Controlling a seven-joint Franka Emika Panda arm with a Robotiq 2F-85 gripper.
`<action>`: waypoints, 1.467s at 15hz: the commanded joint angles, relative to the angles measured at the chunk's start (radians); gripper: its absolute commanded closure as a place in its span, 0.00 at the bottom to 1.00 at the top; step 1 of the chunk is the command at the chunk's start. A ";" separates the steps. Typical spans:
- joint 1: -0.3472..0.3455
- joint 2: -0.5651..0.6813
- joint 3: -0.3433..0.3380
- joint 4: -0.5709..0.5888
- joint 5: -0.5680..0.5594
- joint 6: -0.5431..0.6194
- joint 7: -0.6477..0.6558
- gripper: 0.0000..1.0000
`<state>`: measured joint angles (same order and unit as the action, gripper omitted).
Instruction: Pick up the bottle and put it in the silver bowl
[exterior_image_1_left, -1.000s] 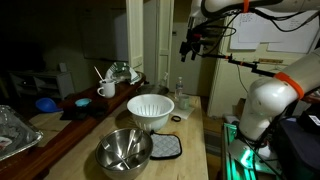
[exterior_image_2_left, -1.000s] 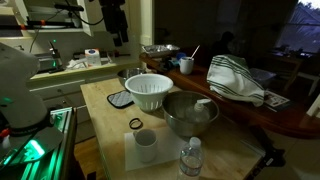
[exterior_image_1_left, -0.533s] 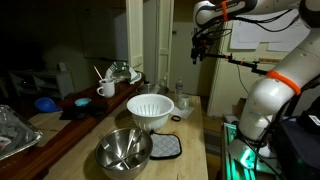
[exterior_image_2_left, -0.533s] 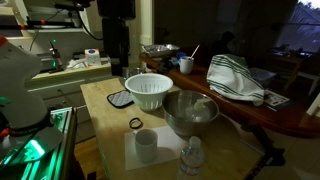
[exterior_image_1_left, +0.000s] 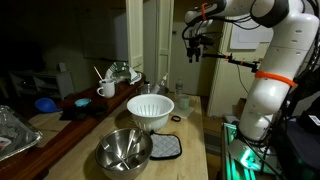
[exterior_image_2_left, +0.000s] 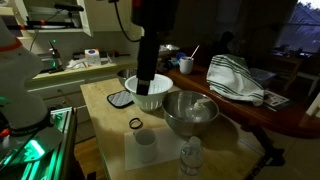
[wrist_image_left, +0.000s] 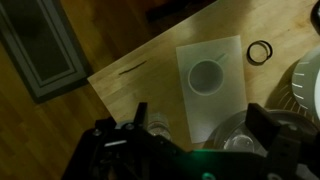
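Observation:
I should next lower my gripper to the clear bottle's white cap (exterior_image_1_left: 179, 83) (wrist_image_left: 159, 128) and close it there, because the bottle is standing upright.
The clear bottle (exterior_image_2_left: 190, 158) stands upright near the table's front edge in an exterior view. It is small at the far end of the table in an exterior view (exterior_image_1_left: 179, 91). In the wrist view I see it from above (wrist_image_left: 156, 120), close to my left finger. The silver bowl (exterior_image_2_left: 190, 113) sits beside the white strainer bowl (exterior_image_2_left: 147, 90). It also shows in an exterior view (exterior_image_1_left: 125, 150) and at the wrist view's lower right (wrist_image_left: 243, 132). My gripper (exterior_image_1_left: 195, 42) hangs high above the table, open and empty (wrist_image_left: 200, 118).
A small white cup (exterior_image_2_left: 145, 147) stands on a sheet of paper, with a black ring (exterior_image_2_left: 134, 123) and a pot holder (exterior_image_2_left: 120, 98) nearby. A striped towel (exterior_image_2_left: 236, 80) and a mug (exterior_image_1_left: 106, 90) lie on the side counter. My dark arm (exterior_image_2_left: 148, 50) crosses in front of the white bowl.
My arm has swung across the table toward the bottle's end. The gripper stays high. Nothing on the table has moved.

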<state>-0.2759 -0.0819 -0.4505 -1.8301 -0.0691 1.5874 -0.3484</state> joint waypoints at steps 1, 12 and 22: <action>-0.035 0.049 0.028 0.047 0.022 -0.027 0.008 0.00; -0.108 0.216 0.049 0.180 0.007 0.088 -0.356 0.00; -0.124 0.255 0.099 0.149 0.041 0.199 -0.264 0.00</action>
<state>-0.3729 0.1640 -0.3735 -1.6712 -0.0564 1.7390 -0.5885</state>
